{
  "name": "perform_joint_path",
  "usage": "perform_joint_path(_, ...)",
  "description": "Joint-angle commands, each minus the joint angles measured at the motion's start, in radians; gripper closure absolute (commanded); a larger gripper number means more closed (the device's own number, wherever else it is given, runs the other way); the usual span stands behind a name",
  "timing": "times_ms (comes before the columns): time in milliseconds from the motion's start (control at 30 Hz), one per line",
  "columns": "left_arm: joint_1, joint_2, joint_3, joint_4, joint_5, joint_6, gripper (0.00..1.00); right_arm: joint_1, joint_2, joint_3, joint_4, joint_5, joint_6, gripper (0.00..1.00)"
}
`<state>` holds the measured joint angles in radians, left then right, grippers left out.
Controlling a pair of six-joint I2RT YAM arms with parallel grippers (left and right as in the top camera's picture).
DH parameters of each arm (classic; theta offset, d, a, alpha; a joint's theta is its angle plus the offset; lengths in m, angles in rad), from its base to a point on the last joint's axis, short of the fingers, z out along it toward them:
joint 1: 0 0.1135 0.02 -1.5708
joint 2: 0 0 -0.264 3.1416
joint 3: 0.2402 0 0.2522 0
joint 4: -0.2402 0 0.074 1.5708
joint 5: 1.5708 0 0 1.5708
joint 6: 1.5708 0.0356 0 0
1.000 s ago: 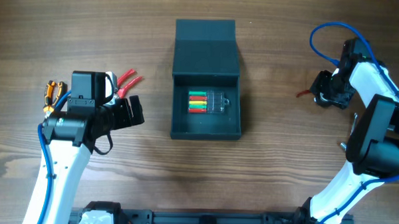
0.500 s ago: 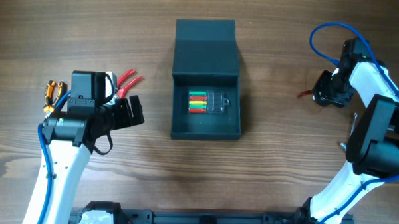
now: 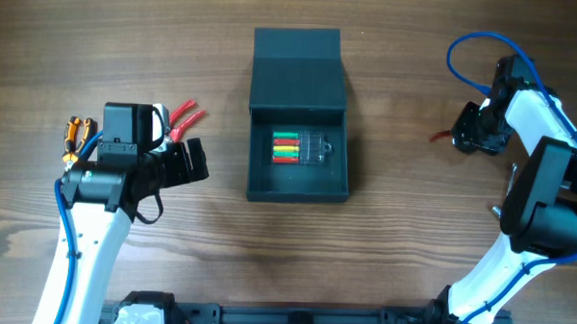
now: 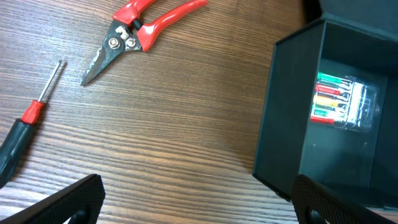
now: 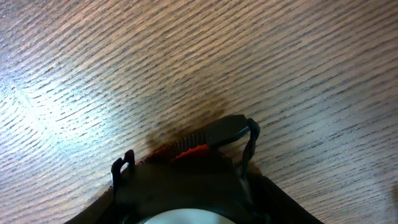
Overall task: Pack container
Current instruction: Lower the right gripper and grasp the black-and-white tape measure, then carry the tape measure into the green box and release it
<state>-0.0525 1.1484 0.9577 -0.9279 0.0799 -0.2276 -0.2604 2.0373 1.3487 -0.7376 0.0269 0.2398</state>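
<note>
Next, my right gripper lets go of the black rounded object in the space between the clear case and the container's near side [image 3: 303,177].
The container [image 3: 298,177] is a dark teal-grey square box at the table's middle, open, with its lid [image 3: 297,61] laid back behind it. Inside lies a clear case of coloured bits [image 3: 301,148]. My left gripper [image 3: 194,164] is open and empty, left of the box. In the left wrist view its gripper [image 4: 196,186] hovers over bare wood with the container [image 4: 289,112] to the right. My right gripper [image 3: 467,135] is at the far right, holding the black-and-white tape measure [image 3: 439,136]. In the right wrist view the black-and-white tape measure hides the jaws, and a bit of red [image 5: 189,151] shows under it.
Red-handled snips [image 3: 182,118] lie behind the left gripper and show in the left wrist view [image 4: 140,28]. A screwdriver with a red and black handle [image 4: 28,121] lies beside them. An orange-handled tool [image 3: 75,135] lies at the far left.
</note>
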Motion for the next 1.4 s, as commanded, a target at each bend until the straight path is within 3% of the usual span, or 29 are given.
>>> perform_joint_path(0, 0.004, -0.004, 0.017, -0.001, 0.019, -0.016, 0.00, 0.003, 0.015, -0.026, -0.015, -0.027, -0.031, 0.62)
perform_joint_path(167, 0.004, -0.004, 0.017, -0.001, 0.019, -0.016, 0.00, 0.006, -0.020, -0.021, -0.022, -0.029, -0.039, 0.65)
perform_joint_path(367, 0.004, -0.004, 0.017, -0.001, 0.019, -0.016, 0.00, 0.026, -0.127, 0.004, -0.060, -0.028, -0.084, 0.96)
perform_joint_path(600, 0.004, -0.004, 0.017, 0.000, 0.019, -0.016, 0.00, 0.128, -0.306, 0.007, -0.069, -0.034, -0.159, 0.96)
perform_joint_path(867, 0.004, -0.004, 0.017, 0.003, 0.019, -0.016, 0.00, 0.466, -0.490, 0.007, -0.116, -0.233, -0.579, 0.96)
perform_joint_path(1133, 0.004, -0.004, 0.017, 0.002, 0.020, -0.016, 0.00, 0.789, -0.501, 0.007, -0.134, -0.238, -0.800, 0.96)
perform_joint_path(1367, 0.004, -0.004, 0.017, 0.002, 0.020, -0.016, 0.00, 0.881, -0.448, 0.004, -0.132, -0.238, -0.871, 0.96)
